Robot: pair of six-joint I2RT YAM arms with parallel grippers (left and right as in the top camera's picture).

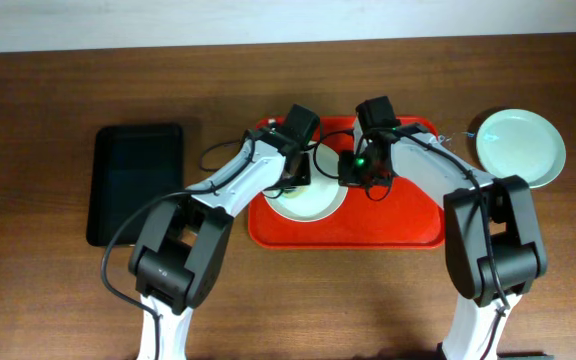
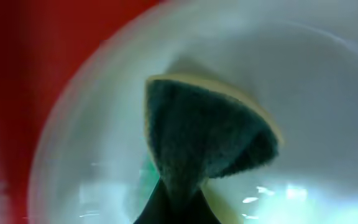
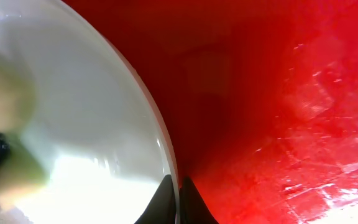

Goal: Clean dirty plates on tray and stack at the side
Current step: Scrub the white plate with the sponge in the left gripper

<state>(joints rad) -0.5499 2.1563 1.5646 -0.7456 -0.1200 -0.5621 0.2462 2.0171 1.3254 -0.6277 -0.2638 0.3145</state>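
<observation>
I need to use my left gripper to let go of the green and yellow sponge near the middle of the small black tray [image 1: 145, 176].
A white plate [image 1: 318, 200] lies on the red tray [image 1: 388, 225], left of its middle. My left gripper [image 1: 296, 172] is shut on a dark green and yellow sponge [image 2: 207, 134] and presses it onto the plate's inside [image 2: 328, 93]; a teal smear [image 2: 146, 174] shows beside the sponge. My right gripper [image 1: 351, 170] is shut on the plate's right rim [image 3: 166, 155], one finger on each side [image 3: 174, 199]. A pale blue-green plate [image 1: 520, 147] lies on the table to the right of the tray.
A smaller black tray [image 1: 136, 183] lies on the table to the left. The right half of the red tray [image 3: 291, 93] is bare. Cables trail along both arms toward the front.
</observation>
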